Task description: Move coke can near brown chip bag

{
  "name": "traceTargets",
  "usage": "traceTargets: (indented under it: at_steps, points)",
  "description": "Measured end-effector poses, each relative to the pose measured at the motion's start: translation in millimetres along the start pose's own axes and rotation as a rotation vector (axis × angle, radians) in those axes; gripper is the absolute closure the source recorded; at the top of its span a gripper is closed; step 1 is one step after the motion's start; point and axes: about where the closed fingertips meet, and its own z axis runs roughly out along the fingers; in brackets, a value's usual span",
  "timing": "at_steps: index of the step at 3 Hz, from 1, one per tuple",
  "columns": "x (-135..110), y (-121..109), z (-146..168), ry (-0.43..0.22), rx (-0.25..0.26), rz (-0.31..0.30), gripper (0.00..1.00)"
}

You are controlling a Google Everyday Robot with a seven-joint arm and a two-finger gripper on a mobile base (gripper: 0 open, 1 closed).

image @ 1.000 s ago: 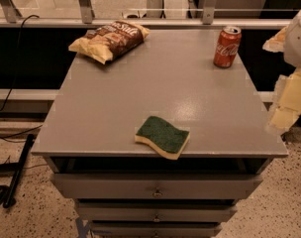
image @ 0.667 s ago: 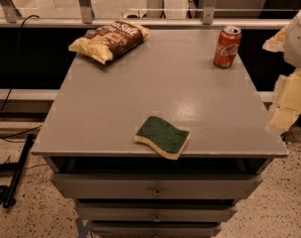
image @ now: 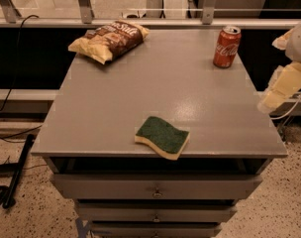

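The upper half of the coke can [image: 227,43], below its silver top, is the place my gripper needs to go to next and close on.
The coke can [image: 226,46], red with white script and a silver top, stands upright at the far right of the grey tabletop [image: 116,108]. The brown chip bag [image: 110,39], dark brown with yellow ends, lies at the far left corner, well apart from the can. My gripper [image: 283,87] hangs at the right edge of the view, off the table's right side, below and to the right of the can, holding nothing that I can see.
A green and yellow sponge [image: 162,136] lies near the table's front edge. Drawers [image: 155,192] sit under the tabletop. A metal railing [image: 150,21] runs behind the table. Black cables [image: 12,133] lie on the floor at the left.
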Motion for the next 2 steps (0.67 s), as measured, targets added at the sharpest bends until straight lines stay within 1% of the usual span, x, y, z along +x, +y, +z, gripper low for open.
traceTargets:
  at_steps: [1,2]
  points:
    - [16.2,-69.9,28.2,-0.064,0.107,0.141,0.0]
    - [16.2,-69.9,28.3,-0.064,0.107,0.141,0.0]
